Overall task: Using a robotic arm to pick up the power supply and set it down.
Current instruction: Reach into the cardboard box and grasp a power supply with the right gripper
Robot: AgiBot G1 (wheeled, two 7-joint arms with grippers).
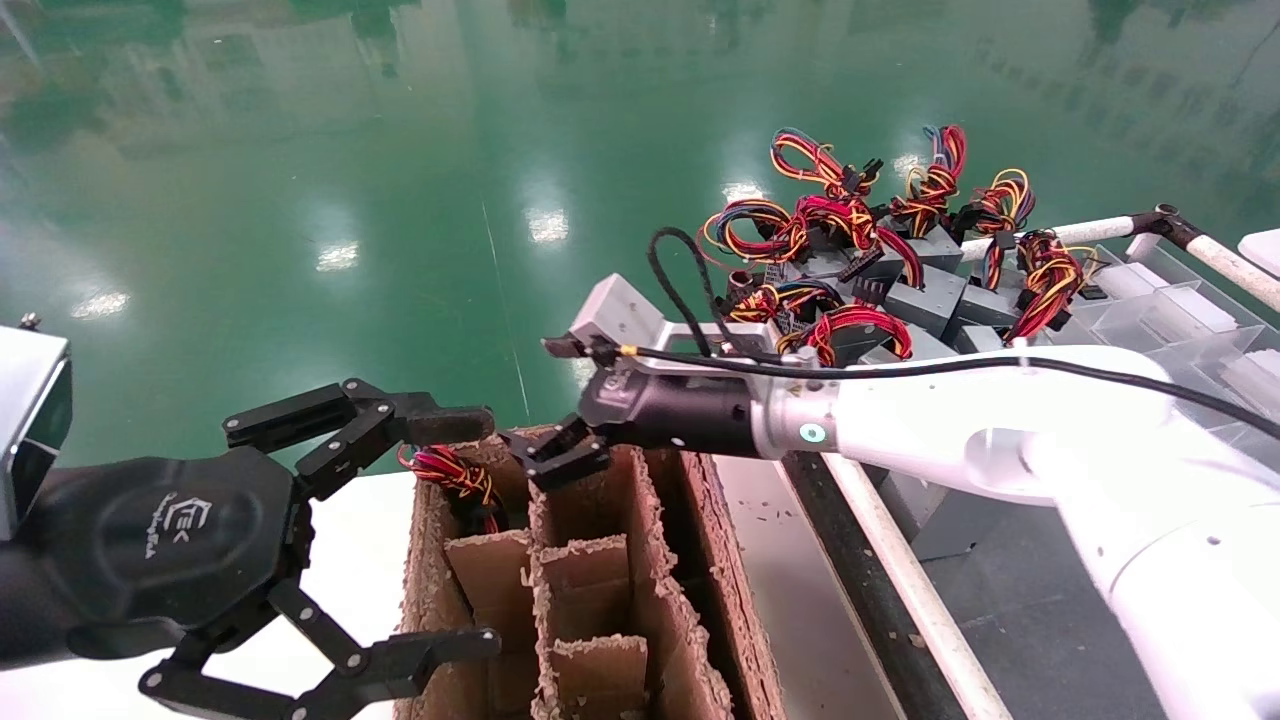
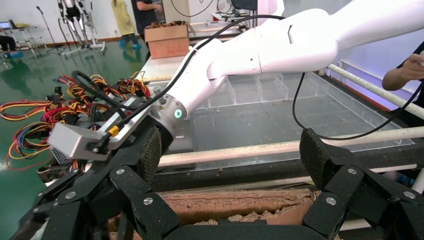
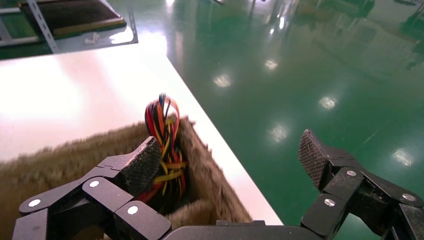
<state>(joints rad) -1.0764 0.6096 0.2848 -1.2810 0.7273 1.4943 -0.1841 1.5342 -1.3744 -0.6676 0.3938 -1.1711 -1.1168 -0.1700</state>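
My right gripper needs to close on the wire bundle's upper part (image 1: 452,468) (image 3: 165,131), just below the loops, to lift the power supply in the far corner compartment of the box.
A brown cardboard divider box (image 1: 600,590) stands in front of me. In its far left compartment sits a power supply, of which only the tied red, yellow and black wire bundle (image 1: 455,475) (image 3: 162,135) shows. The white robotic arm (image 1: 1000,430) reaches in from the right. Its right gripper (image 1: 548,455) (image 3: 227,147) hovers open over the box's far edge, one finger (image 3: 142,165) beside the wires and nothing held. My left gripper (image 1: 487,530) (image 2: 230,142) stands open and empty at the box's left side.
A heap of grey power supplies (image 1: 900,290) with coloured wires lies at the back right. Clear plastic bins (image 1: 1180,310) and a white pipe rail (image 1: 900,570) are on the right. The box rests on a white table (image 1: 350,560) by the green floor.
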